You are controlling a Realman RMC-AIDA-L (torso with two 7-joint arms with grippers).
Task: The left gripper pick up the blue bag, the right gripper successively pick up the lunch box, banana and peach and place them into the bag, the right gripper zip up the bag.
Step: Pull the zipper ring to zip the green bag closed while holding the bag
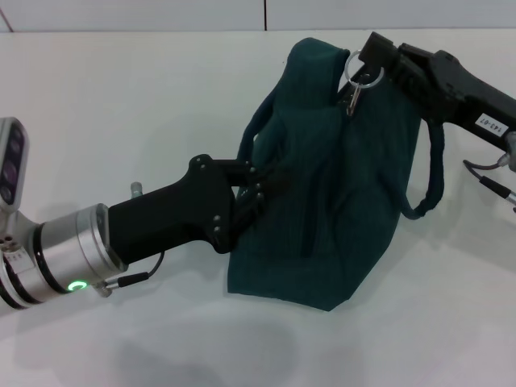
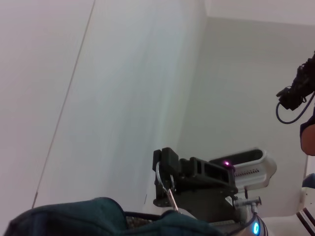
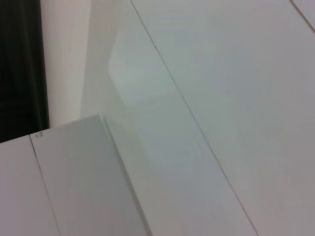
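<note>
The zipper pull's metal ring, now at the bag's top, will slip out of my still closed right gripper and come to rest between the blue bag's middle fold and its looped handle (image 1: 378,145).
The blue bag (image 1: 339,193) stands bulging on the white table (image 1: 121,97). My left gripper (image 1: 262,189) is shut on the bag's left side, by its handle. My right gripper (image 1: 364,64) is at the bag's top, shut on the metal ring of the zipper pull (image 1: 359,79). The left wrist view shows the bag's top edge (image 2: 98,216) and my right gripper (image 2: 165,177) holding the ring (image 2: 168,189). The lunch box, banana and peach are out of view. The right wrist view shows pale surfaces and a dark area at the left edge.
The bag's second handle (image 1: 435,173) loops out to the right, under my right arm. A cable (image 1: 492,181) hangs by my right wrist.
</note>
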